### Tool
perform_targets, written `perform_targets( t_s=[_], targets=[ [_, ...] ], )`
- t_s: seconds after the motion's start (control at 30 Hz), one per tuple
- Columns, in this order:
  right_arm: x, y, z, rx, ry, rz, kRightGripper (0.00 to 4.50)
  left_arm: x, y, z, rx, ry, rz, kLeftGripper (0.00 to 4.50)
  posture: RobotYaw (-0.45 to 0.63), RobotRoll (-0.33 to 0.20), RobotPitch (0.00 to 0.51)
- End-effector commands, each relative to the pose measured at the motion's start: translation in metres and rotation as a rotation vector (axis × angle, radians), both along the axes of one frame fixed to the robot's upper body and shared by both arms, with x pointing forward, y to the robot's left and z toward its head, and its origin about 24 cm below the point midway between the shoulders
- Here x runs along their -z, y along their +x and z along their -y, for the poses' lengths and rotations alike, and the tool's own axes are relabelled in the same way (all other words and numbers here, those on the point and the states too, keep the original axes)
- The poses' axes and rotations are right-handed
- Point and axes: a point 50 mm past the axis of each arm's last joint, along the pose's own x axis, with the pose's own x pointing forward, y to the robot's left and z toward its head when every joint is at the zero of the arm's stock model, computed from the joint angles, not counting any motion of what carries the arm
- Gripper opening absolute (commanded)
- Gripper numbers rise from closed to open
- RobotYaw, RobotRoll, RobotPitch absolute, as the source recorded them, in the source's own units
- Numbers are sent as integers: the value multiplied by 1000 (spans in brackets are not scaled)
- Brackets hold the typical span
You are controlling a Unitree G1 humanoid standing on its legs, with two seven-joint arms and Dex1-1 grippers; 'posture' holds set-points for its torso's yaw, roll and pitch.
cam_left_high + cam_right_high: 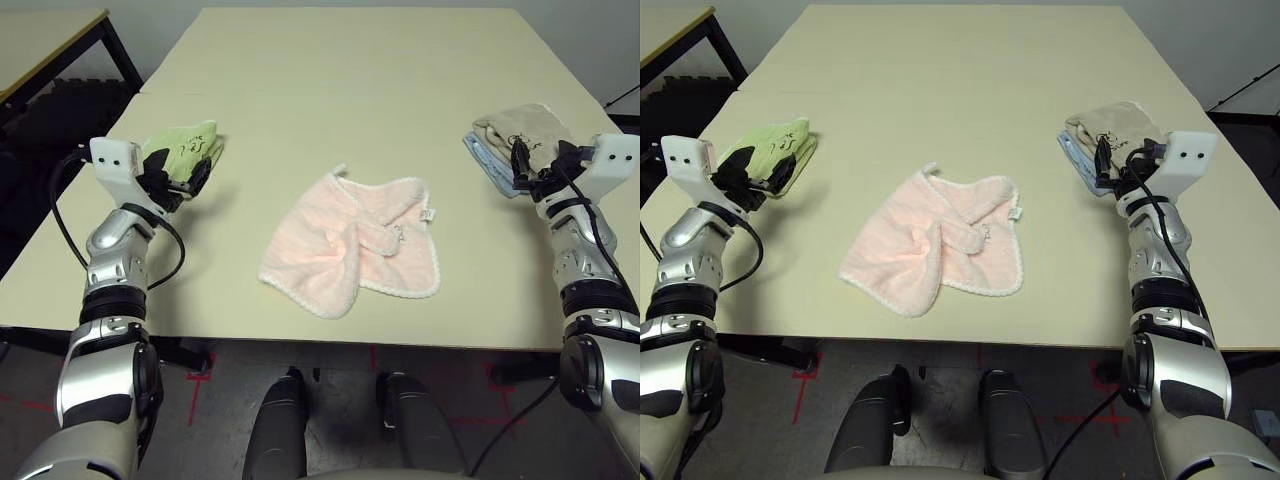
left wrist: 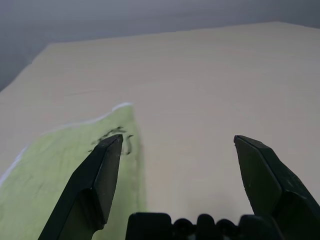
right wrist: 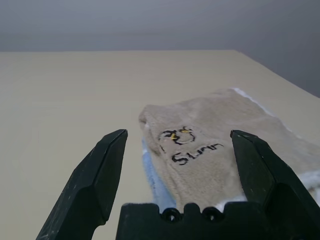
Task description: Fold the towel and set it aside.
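Observation:
Next, my right gripper grabs the pink towel's far corner (image 1: 419, 184) just beyond the small white tag.
The towel (image 1: 350, 245) is a small pale pink washcloth with white scalloped edging. It lies crumpled in the middle of the table near the front edge, one corner bunched over its centre and a small white tag (image 1: 428, 214) on its right side. My left gripper (image 1: 186, 178) hovers open at the table's left side, well clear of the towel. Out at the right side, equally far from the towel, my right gripper (image 1: 520, 166) is open too. The wrist views show each gripper (image 2: 177, 140) (image 3: 177, 132) with nothing between its black fingers.
A folded light green towel (image 1: 185, 145) lies just beyond my left gripper. A beige towel (image 1: 525, 125) stacked on a blue one (image 1: 488, 160) lies just beyond my right gripper. The cream table (image 1: 350, 80) stretches far back. Another table (image 1: 40, 40) stands at the far left.

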Motion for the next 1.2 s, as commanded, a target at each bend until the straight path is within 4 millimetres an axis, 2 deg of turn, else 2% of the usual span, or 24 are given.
perform_targets(
  t_s=[0.03, 0.3, 0.63, 1.03, 1.2],
  targets=[
    [1, 2, -2, -22, 7, -18, 4487, -7, -2, 6, 146, 20, -23, 4500, -13, 0, 147],
    [-5, 6, -7, -73, -18, -24, 4487, -13, -9, 15, 428, 167, -92, 4500, -3, 0, 164],
    [-18, 13, -17, -201, -61, -45, 4487, -8, -18, 23, 607, 303, -165, 4500, -1, 0, 170],
    [-25, 18, -21, -310, -113, -137, 4487, -5, -21, 27, 679, 329, -176, 4500, -12, 0, 177],
    [-24, 23, -29, -417, -141, -276, 4487, -8, -21, 34, 718, 339, -146, 4500, -11, 0, 178]
  ],
)
